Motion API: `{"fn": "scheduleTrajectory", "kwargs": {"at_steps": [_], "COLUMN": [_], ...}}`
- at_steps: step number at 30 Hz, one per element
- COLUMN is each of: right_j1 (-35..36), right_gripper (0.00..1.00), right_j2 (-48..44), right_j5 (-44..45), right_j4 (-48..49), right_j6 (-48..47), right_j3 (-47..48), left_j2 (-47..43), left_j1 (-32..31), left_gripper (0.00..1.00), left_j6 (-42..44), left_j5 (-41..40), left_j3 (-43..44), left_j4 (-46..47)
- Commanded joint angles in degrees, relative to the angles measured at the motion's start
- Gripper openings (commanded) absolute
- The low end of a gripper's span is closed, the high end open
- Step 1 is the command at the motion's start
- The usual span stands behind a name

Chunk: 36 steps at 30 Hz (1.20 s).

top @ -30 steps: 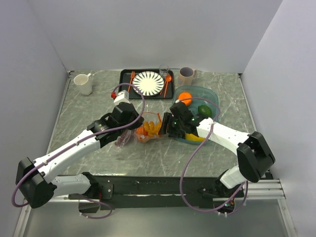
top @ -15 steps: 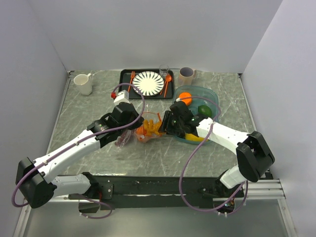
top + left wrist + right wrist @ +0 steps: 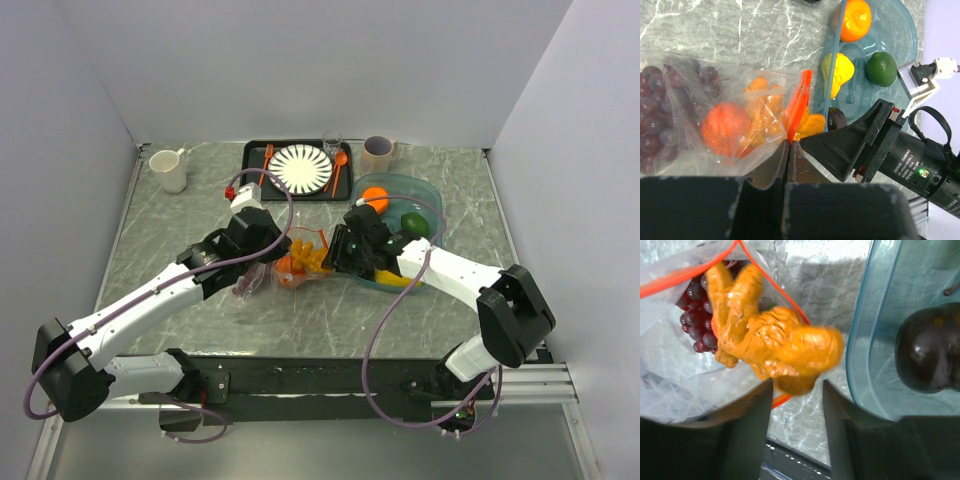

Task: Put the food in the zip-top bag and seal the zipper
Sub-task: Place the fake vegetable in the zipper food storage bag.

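The yellow-orange piece is sticking halfway out of the opening of the bag, so next my right gripper takes its outer end (image 3: pixel 816 351) and pushes it further in before sealing.
The zip-top bag (image 3: pixel 285 268) (image 3: pixel 700 95) lies mid-table with purple grapes (image 3: pixel 657 115) (image 3: pixel 695 315) and an orange fruit (image 3: pixel 725 130) inside. My left gripper (image 3: pixel 270 258) (image 3: pixel 789 145) is shut on the orange-red zipper (image 3: pixel 797 102) (image 3: pixel 685 275) at one end of the mouth. My right gripper (image 3: pixel 336 255) (image 3: pixel 797 385) stands open at the bag's mouth. A knobbly yellow-orange piece (image 3: pixel 775 345) lies just past its fingertips, half inside the mouth and not gripped. The teal tub (image 3: pixel 400 181) (image 3: pixel 905 40) holds an orange (image 3: pixel 375 198), a lime (image 3: pixel 414 223), a yellow piece (image 3: pixel 837 72) and a dark plum (image 3: pixel 930 350).
At the back, a black tray (image 3: pixel 250 165) carries a striped plate (image 3: pixel 300 168), an orange fork and spoon, and a glass (image 3: pixel 332 143). A white mug (image 3: pixel 170 170) stands back left and a second mug (image 3: pixel 378 153) beside the tray. The tub sits right of my right gripper.
My right gripper's jaws have narrowed and it has stayed at the bag's mouth, by the yellow-orange piece. The left gripper has kept its hold and place.
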Motion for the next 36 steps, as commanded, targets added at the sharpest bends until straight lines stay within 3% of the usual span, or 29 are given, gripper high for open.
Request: {"fn": "scheduleTrajectory", "kwargs": {"at_steps": [1, 6, 13, 17, 18, 20, 21, 26, 32, 36], "right_j1": [-0.5, -0.7, -0.7, -0.7, -0.7, -0.7, -0.8, -0.7, -0.6, -0.6], "right_gripper": [0.59, 0.6, 0.53, 0.44, 0.37, 0.34, 0.24, 0.08, 0.0, 0.0], "right_j2": [0.6, 1.2, 2.8, 2.9, 2.6, 1.7, 1.2, -0.6, -1.5, -1.2], "right_j5": [-0.3, -0.8, -2.8, -3.4, -3.3, -3.3, -3.1, -3.1, -4.9, -8.1], "right_j4": [1.7, 3.4, 4.8, 5.1, 5.3, 5.8, 6.0, 6.4, 6.7, 7.8], "right_j6": [0.0, 0.1, 0.4, 0.2, 0.2, -0.2, -0.4, -1.8, -4.5, -6.2], "right_j3": [0.9, 0.6, 1.2, 1.1, 1.1, 0.5, 0.4, 0.7, 2.0, 3.0], "left_j2": [-0.6, -0.8, -0.7, -0.6, -0.7, -0.7, -0.8, -0.7, -0.5, -0.6], "left_j1": [-0.2, -0.2, -0.1, -0.2, -0.2, -0.2, -0.1, -0.2, -0.2, -0.2], "left_gripper": [0.01, 0.01, 0.01, 0.01, 0.01, 0.01, 0.01, 0.01, 0.01, 0.01], "left_j6": [0.0, 0.0, 0.1, 0.0, 0.0, -0.1, 0.0, -0.1, -0.1, -0.1], "left_j5": [-0.6, -0.7, -0.6, -0.5, -0.6, -0.7, -0.7, -0.7, -0.4, -0.4], "left_j3": [2.1, 2.2, 2.3, 2.3, 2.3, 2.3, 2.2, 2.2, 2.3, 2.3], "left_j4": [0.9, 0.9, 0.9, 0.9, 0.8, 0.8, 0.8, 0.9, 1.0, 1.0]}}
